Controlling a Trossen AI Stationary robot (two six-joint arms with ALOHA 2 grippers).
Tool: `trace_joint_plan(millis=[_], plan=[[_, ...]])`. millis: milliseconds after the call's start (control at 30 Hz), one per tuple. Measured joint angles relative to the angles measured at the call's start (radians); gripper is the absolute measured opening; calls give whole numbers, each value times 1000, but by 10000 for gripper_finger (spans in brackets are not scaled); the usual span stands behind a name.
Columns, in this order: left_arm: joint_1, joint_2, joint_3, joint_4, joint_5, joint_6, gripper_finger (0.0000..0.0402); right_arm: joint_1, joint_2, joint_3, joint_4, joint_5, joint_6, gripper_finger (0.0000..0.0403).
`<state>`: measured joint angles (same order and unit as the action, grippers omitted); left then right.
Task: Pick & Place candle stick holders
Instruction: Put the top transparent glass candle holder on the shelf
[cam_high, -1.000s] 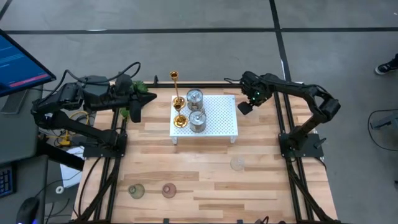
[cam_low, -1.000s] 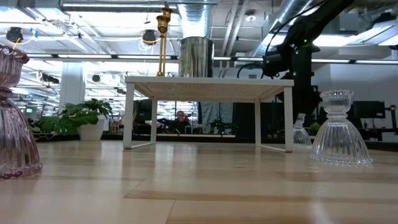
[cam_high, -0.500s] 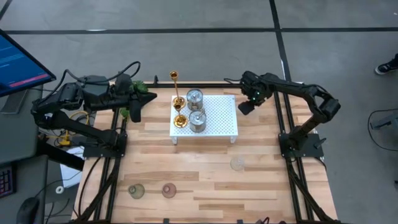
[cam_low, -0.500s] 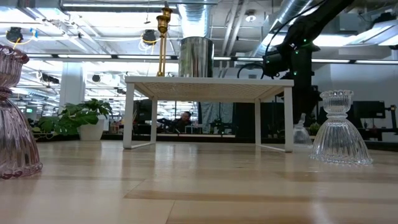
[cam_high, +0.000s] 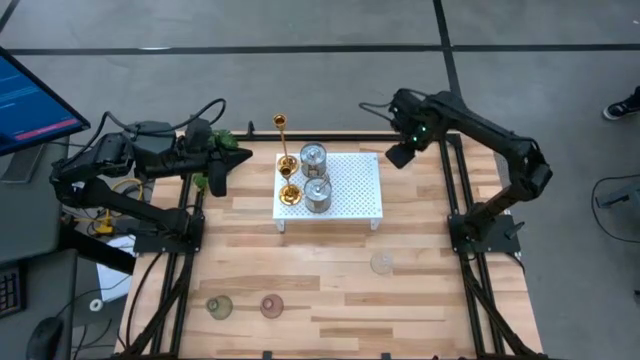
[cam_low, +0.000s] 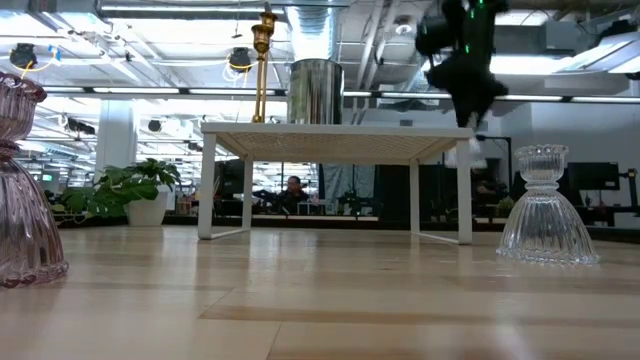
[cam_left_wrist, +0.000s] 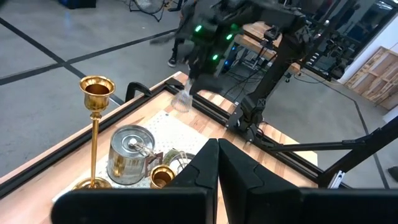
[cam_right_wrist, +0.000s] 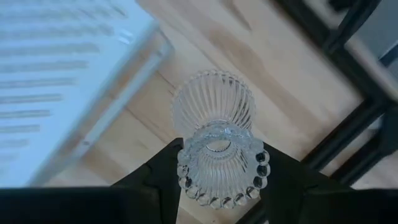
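The robot's right gripper should put the clear holder down on the white perforated stand (cam_high: 340, 167) beside the far silvery cup.
My right gripper (cam_high: 398, 156) is shut on a clear ribbed glass candle holder (cam_right_wrist: 214, 134) in the air off the far right corner of the white perforated stand (cam_high: 345, 185). The low view (cam_low: 462, 150) also shows this holder. On the stand are a tall gold holder (cam_high: 283, 140), a small gold holder (cam_high: 290, 192) and two silvery cups (cam_high: 313, 158) (cam_high: 318, 194). Another clear holder (cam_high: 381, 264), a pinkish one (cam_high: 271, 306) and a greenish one (cam_high: 219, 307) rest on their bases on the table. My left gripper (cam_high: 215, 178) is shut and empty at the table's far left. My right gripper pinches the clear holder just below its beaded top rim (cam_right_wrist: 217, 167), one finger (cam_right_wrist: 155, 177) on each side. The fingers come from above, pointing down. The holder hangs upright, its flared ribbed base (cam_right_wrist: 213, 102) down, lifted clear of the table.
A green leafy plant (cam_high: 225, 147) sits by my left gripper at the far left corner. Black frame rails (cam_high: 455, 180) run along the table's sides. Bare wood (cam_high: 330, 260) lies between the stand and the near holders.
My right gripper has gone up and a little toward the table's far edge with the clear glass holder. The holder stood on the table beside the stand and now hangs lifted clear.
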<state>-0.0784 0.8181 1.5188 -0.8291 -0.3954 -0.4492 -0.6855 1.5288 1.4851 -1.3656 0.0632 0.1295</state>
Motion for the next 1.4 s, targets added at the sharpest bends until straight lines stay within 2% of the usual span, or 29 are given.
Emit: trace_joint_plan(millis=[133, 333, 600, 767, 967, 1400], plan=[[0, 0, 0, 0, 0, 0, 10, 65, 25, 177, -99, 44, 35, 155], [0, 0, 0, 0, 0, 0, 10, 152, 88, 365, -175, 43, 79, 155], [0, 0, 0, 0, 0, 0, 10, 284, 288, 579, -198, 42, 84, 155], [0, 0, 0, 1, 0, 0, 10, 330, 409, 713, -205, 41, 59, 155], [0, 0, 0, 1, 0, 0, 10, 337, 489, 760, -206, 39, 44, 155], [0, 0, 0, 1, 0, 5, 10, 322, 554, 760, -194, 40, -15, 155]])
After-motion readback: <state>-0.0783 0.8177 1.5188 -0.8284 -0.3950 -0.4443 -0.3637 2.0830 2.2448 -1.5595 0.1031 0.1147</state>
